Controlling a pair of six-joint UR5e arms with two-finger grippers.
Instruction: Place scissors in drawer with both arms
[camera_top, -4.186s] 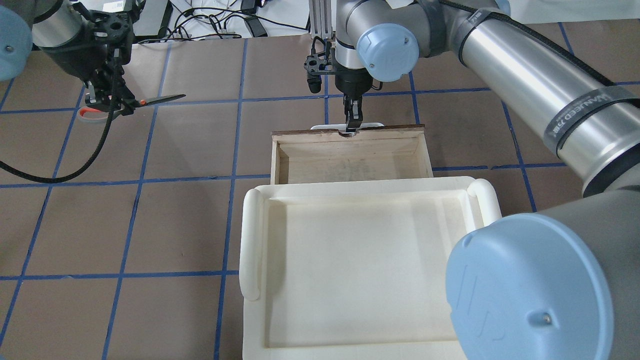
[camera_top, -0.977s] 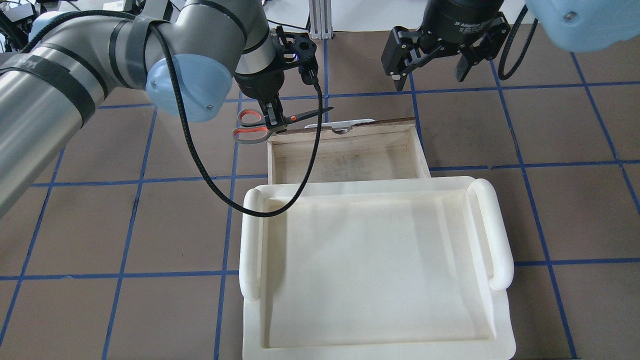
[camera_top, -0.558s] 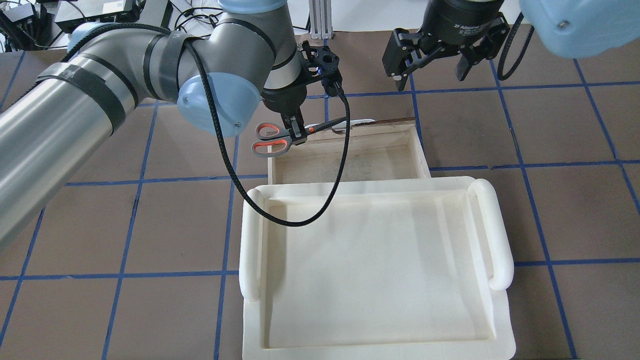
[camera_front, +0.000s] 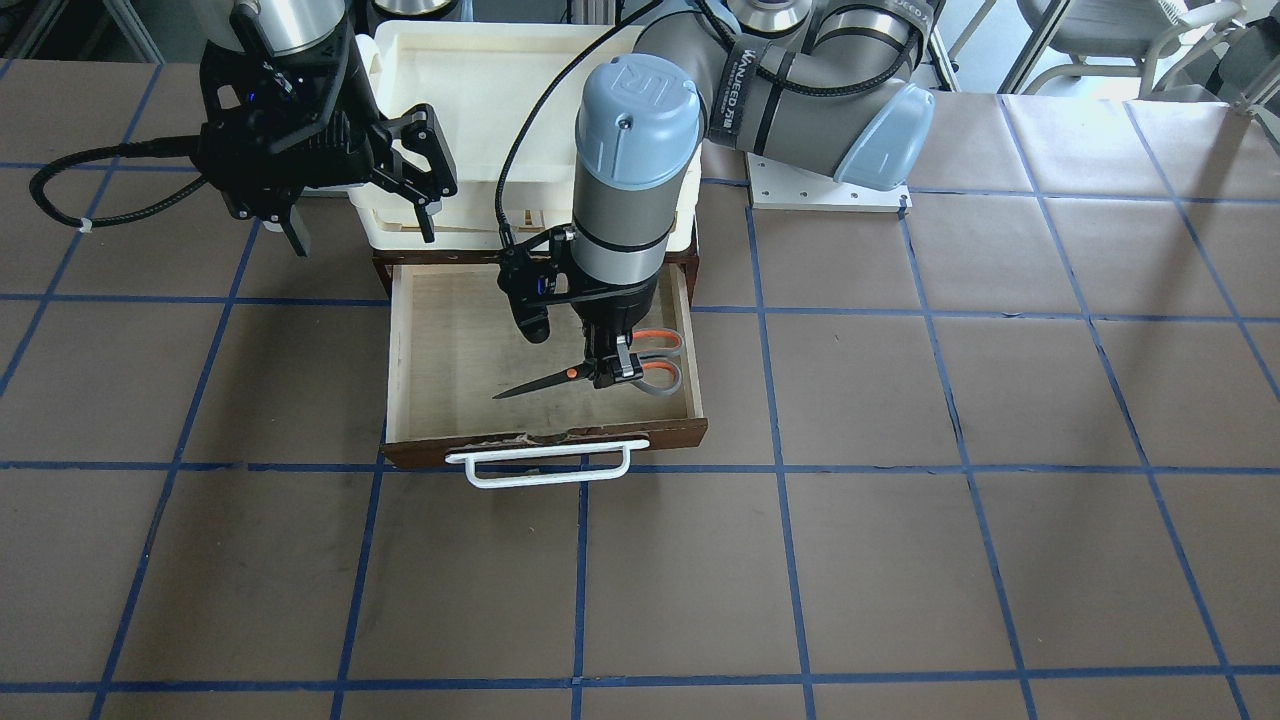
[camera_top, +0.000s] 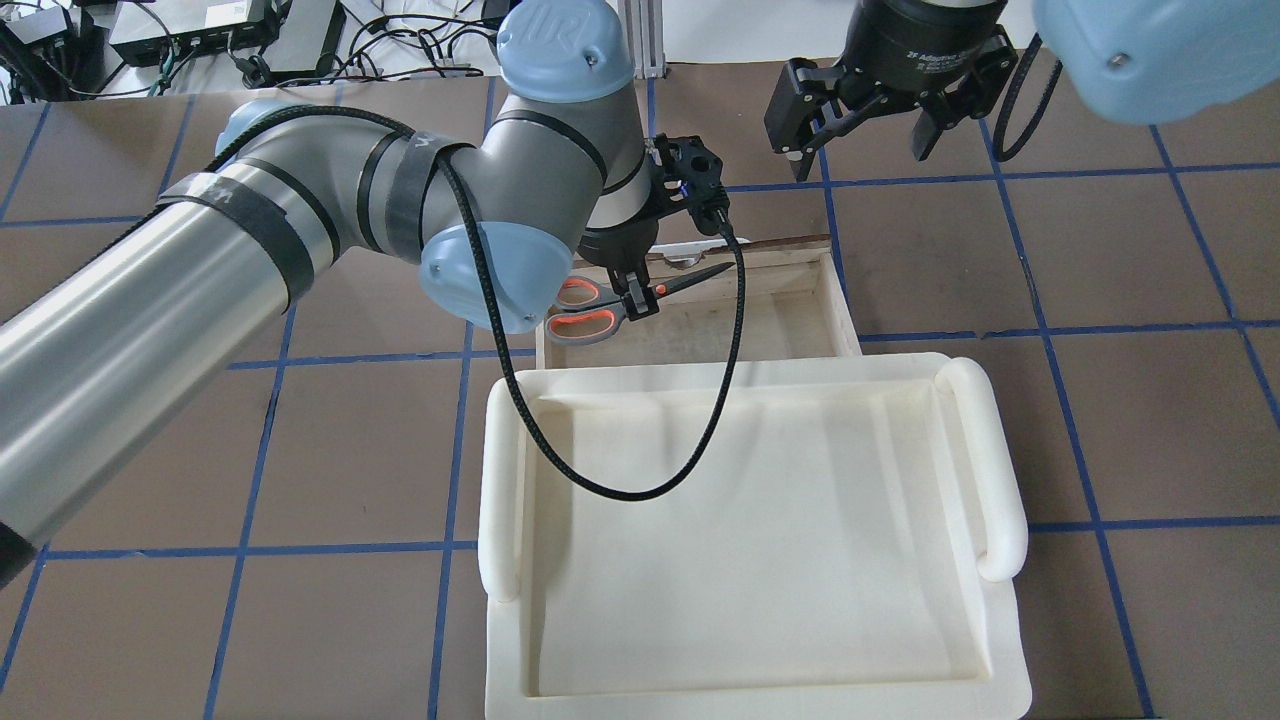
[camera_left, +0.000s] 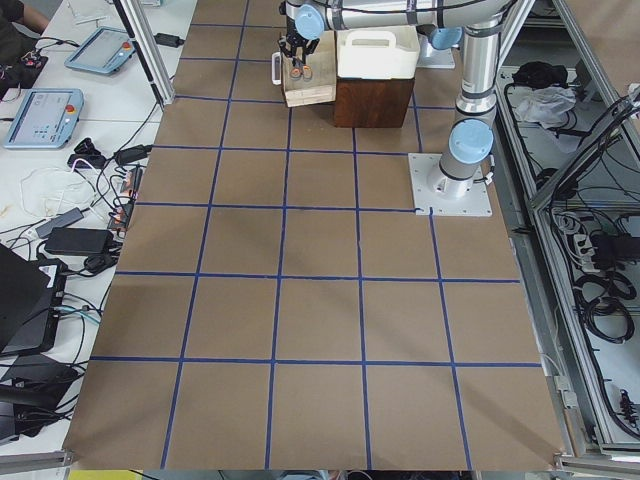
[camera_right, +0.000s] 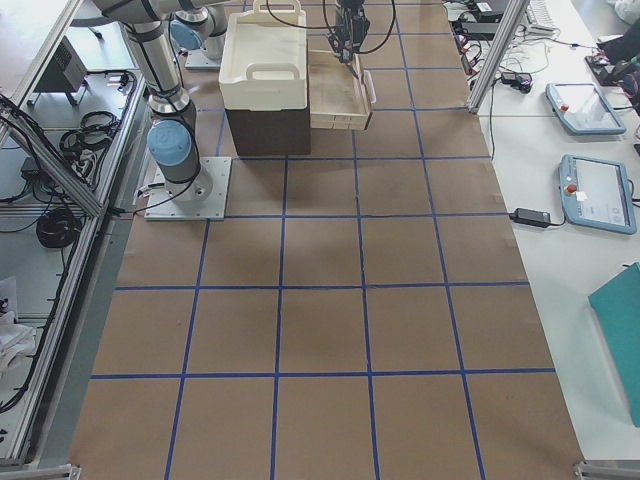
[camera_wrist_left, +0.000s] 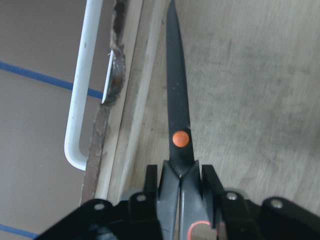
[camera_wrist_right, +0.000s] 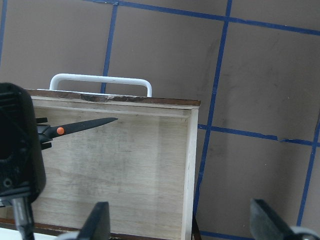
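My left gripper will release the scissors on the pale bottom in the middle of the open drawer (camera_front: 569, 358) (camera_wrist_left: 237, 150).
The scissors (camera_top: 590, 308) have grey and orange handle loops and slim blades. My left gripper (camera_top: 636, 300) is shut on them just behind the orange pivot. It holds them level over the pale inside of the open drawer (camera_top: 836, 300), near its left side, with the blades pointing sideways along the drawer front. The front view shows the scissors (camera_front: 655, 368), the left gripper (camera_front: 610, 374) and the drawer (camera_front: 396, 370) with its white handle (camera_front: 545, 466). The left wrist view shows the blade (camera_wrist_left: 177, 110) beside the front wall. My right gripper (camera_top: 860, 160) is open and empty, raised beyond the drawer's right end.
A cream-white plastic tray (camera_top: 500, 480) sits on the dark brown cabinet (camera_right: 265, 130) above the drawer. A black cable (camera_top: 700, 440) from my left wrist hangs over the tray. Brown table with blue tape lines lies all around.
My left arm has carried the scissors right, from over the table well left of the drawer to over its inside. My right gripper, shut on the drawer handle 4.2 s ago, stays open and raised.
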